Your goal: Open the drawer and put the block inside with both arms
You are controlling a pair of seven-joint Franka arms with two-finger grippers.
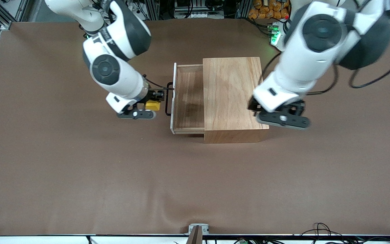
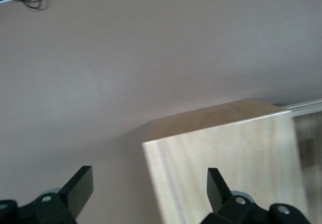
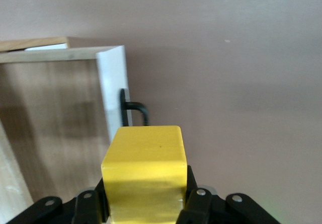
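Note:
Next, my right gripper sets the yellow block down on the bare tray's bottom just behind the white front panel (image 1: 188, 104) (image 3: 79, 129).
The drawer (image 1: 188, 98) stands pulled out of the light-wood box (image 1: 232, 98) toward the right arm's end, its tray bare, with a white front panel (image 1: 173, 98) and black wire handle (image 1: 168, 98). My right gripper (image 1: 152, 103) is shut on the yellow block (image 1: 153, 104) and holds it above the table just outside the handle; in the right wrist view the block (image 3: 145, 173) sits between the fingers, with the handle (image 3: 135, 108) and drawer (image 3: 55, 123) past it. My left gripper (image 1: 276, 113) is open and empty over the box's corner at the left arm's end; the box (image 2: 226, 163) shows between its fingers (image 2: 80, 183).
The brown cloth table (image 1: 80, 176) stretches wide all round the box. Cables and a green-lit base (image 1: 276, 35) lie at the table's edge by the left arm.

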